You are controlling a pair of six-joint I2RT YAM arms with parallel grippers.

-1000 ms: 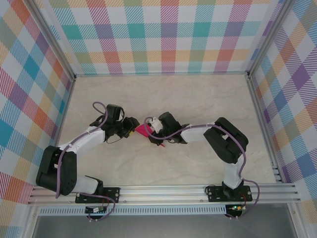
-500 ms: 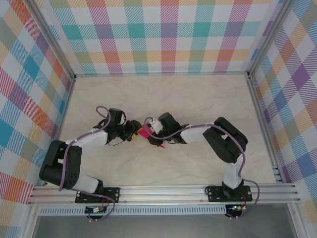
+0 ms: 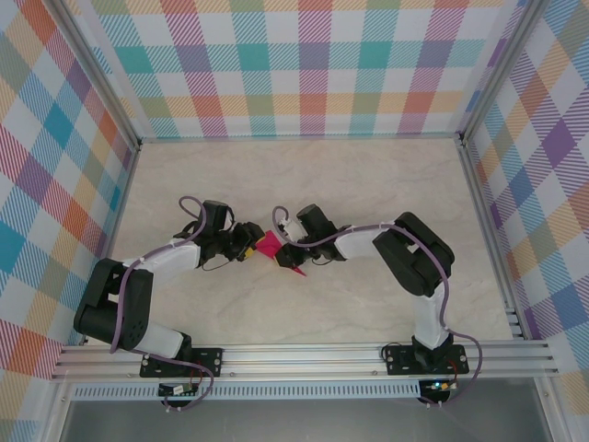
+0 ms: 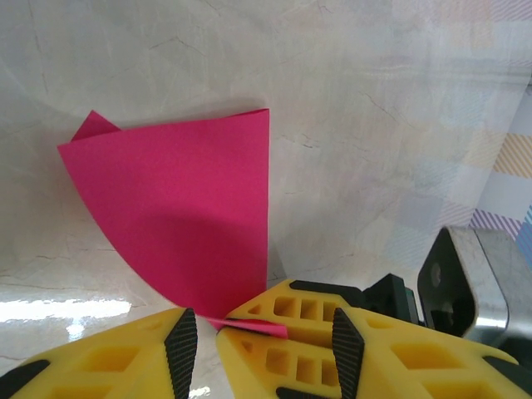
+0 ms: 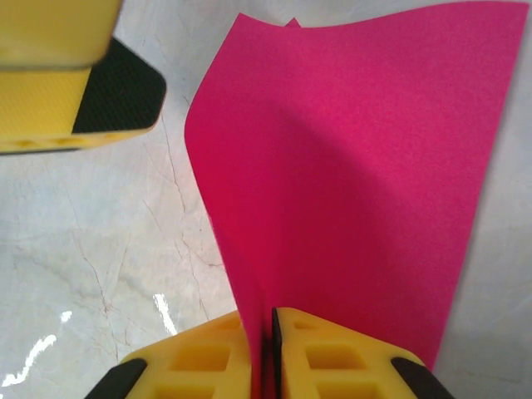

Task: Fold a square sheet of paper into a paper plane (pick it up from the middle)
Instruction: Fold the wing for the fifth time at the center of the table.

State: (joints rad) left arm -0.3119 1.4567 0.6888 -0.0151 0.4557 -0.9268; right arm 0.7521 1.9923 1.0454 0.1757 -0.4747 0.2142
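Right fingers hold the paper's lower edge inside my open left fingers, so my left gripper needs to shift, bring its fingers closer together and move in over the curved fold (image 4: 193, 301) beside them.
The square sheet of paper (image 3: 269, 243) is magenta-pink, folded into a curved wedge with a second layer peeking out behind, at the table's middle between the two grippers. My right gripper (image 3: 283, 250) is shut on the paper's lower edge. In the right wrist view the sheet (image 5: 349, 166) rises from the closed right gripper (image 5: 270, 320). My left gripper (image 3: 248, 245) faces it from the left with its jaws apart. In the left wrist view the paper (image 4: 183, 208) stands ahead, and the left gripper (image 4: 264, 349) straddles the right gripper's pinching fingertips (image 4: 274, 320).
The marbled table (image 3: 368, 184) is boxed in by plaid walls (image 3: 304, 64) on three sides, with an aluminium rail (image 3: 304, 354) along the near edge. One left finger (image 5: 75, 91) sits at the top left of the right wrist view.
The left arm has dropped lower and its gripper has closed in on the paper from the left. The right gripper has shifted slightly back and to the right, still holding the sheet.
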